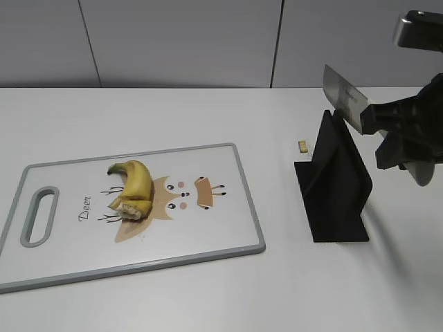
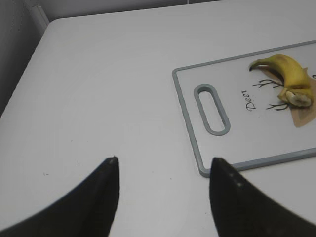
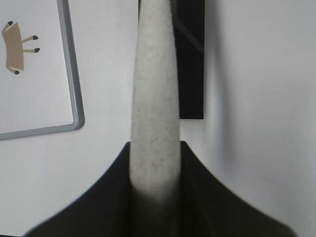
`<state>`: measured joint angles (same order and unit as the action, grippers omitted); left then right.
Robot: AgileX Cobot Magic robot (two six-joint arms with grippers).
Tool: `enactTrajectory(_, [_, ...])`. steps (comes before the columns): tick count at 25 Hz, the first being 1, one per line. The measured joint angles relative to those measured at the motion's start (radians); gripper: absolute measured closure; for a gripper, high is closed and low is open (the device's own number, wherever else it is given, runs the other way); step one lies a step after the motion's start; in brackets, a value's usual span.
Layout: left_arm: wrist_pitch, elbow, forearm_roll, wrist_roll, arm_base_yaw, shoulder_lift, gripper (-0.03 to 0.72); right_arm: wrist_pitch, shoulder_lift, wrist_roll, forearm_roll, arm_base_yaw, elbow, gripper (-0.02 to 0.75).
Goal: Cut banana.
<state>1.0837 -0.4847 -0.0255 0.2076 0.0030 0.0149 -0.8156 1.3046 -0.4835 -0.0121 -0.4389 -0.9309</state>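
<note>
Next, my right gripper lets go of the knife against the slanted upright panel of the black knife stand (image 1: 356, 168) (image 3: 183, 42).
The banana (image 1: 135, 187), a short curved yellow stub with a dark stem tip and pale cut flesh at its near end, lies on the white cutting board (image 1: 208, 238) on top of the deer print; it also shows in the left wrist view (image 2: 291, 79). My right gripper (image 1: 381, 121) is shut on the knife's handle (image 3: 153, 123) and holds the knife (image 1: 342, 97) in the air above the black knife stand (image 1: 336, 187), blade pointing up and to the left. My left gripper (image 2: 163, 170) is open and empty over the bare table, left of the board's handle slot (image 2: 212, 108).
A tiny pale crumb (image 1: 302, 146) lies on the table between the board and the stand. The white table meets a grey wall at the back. The board's right edge (image 3: 74, 98) lies left of the knife handle in the right wrist view.
</note>
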Motion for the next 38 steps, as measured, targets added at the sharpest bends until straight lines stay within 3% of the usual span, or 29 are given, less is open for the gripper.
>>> enactTrajectory(28, [0.0,0.0,0.0,-0.001,0.0,0.0,0.135,-0.08,0.124,0.037,0.118,0.0,0.0,0.562])
enactTrajectory(30, [0.0,0.0,0.0,-0.001,0.0,0.0,0.135,-0.073,0.124,0.037,0.121,0.0,0.0,0.513])
enactTrajectory(38, [0.0,0.0,0.0,-0.001,0.0,0.0,0.135,-0.064,0.124,0.057,0.123,0.0,0.0,0.196])
